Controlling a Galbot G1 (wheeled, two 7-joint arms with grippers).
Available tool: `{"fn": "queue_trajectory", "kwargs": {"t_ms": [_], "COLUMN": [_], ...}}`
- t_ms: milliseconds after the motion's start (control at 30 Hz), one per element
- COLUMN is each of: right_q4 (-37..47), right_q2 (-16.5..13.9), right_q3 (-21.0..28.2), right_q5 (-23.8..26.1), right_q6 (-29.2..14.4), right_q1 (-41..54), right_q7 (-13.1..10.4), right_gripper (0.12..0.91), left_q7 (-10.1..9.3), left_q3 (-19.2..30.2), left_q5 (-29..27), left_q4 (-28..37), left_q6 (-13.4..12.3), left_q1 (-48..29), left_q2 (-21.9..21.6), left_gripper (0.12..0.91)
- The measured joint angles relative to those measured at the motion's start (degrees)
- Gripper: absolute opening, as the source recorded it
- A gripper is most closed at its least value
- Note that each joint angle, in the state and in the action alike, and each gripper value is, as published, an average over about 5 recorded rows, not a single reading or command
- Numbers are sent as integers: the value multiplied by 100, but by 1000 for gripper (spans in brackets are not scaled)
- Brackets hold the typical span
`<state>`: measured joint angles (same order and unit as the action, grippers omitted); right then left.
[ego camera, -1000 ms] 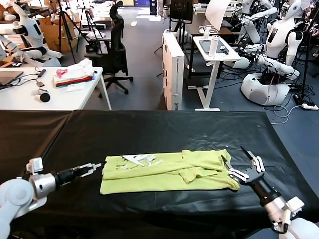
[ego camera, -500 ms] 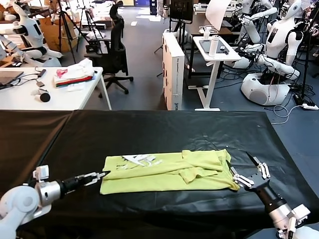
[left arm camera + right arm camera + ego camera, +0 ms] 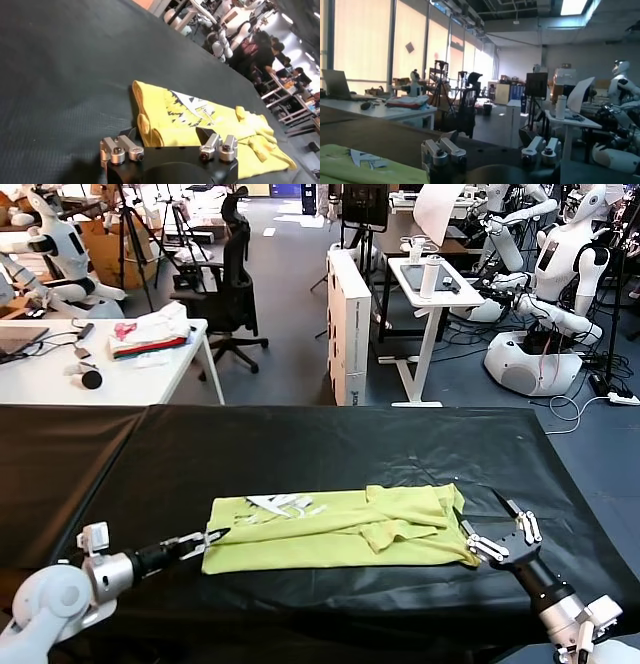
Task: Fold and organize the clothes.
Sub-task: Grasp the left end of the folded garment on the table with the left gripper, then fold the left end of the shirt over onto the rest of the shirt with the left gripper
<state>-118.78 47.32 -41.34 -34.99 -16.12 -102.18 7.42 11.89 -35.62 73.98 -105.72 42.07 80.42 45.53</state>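
Note:
Next, I pinch the T-shirt's printed end [image 3: 216, 522] with my left gripper and drag the T-shirt closer before folding that printed end over, as its far end lies at my right gripper.
The lime yellow-green T-shirt [image 3: 340, 529] lies folded into a long band across the black table [image 3: 300, 454], with its white print [image 3: 280, 505] near the left end. My left gripper [image 3: 207, 540] is open at the shirt's left edge. In the left wrist view the shirt's folded edge [image 3: 150, 131] lies between the open jaws of that gripper [image 3: 167, 135]. My right gripper [image 3: 483, 516] is open at the shirt's right end, just off the cloth. In the right wrist view this gripper [image 3: 489, 137] holds nothing, and the shirt [image 3: 365, 169] shows low at one side.
A white table [image 3: 60, 384] at the back left carries a multicoloured stack of folded garments [image 3: 150, 336]. Beyond the black table stand an office chair [image 3: 228, 294], a white cabinet [image 3: 347, 324], a white desk [image 3: 432, 294] and other robots [image 3: 560, 274].
My left gripper has moved right along the table and now reaches the shirt's left edge. My right gripper has drawn back slightly towards me at the shirt's right end. The shirt has not moved.

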Motion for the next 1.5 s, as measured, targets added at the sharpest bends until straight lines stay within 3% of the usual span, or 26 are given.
{"fn": "queue_trajectory", "kwargs": {"t_ms": [433,533,767,867,1167,1500], "right_q4": [-159,-181,-208,-214,-163,34], "right_q2": [105,126,188,222,311,438], "right_q3": [0,6,56,95,219,434], "right_q5": [69,79,125,155,217,234], "right_q6": [15,15,15,14,101,120], "right_q1": [-102,-102,-91,-77,77,385], "right_q7": [7,8,9,10,-181,-260], "right_gripper": [907,907,907,907,907,907], "left_q7": [-89,-118,-148,-180,-397,-802], "left_q3": [150,148,138,115,-154,-1023], "left_q5": [3,6,-8,-12,24,-832], "left_q4": [93,105,71,26,-157,-255], "left_q6": [1,1,30,30,23,21], "left_q1": [-183,-178,-155,-154,-58,525], "left_q2": [209,213,202,215,169,-337], "left_gripper": [880,762,315,187,175,175]}}
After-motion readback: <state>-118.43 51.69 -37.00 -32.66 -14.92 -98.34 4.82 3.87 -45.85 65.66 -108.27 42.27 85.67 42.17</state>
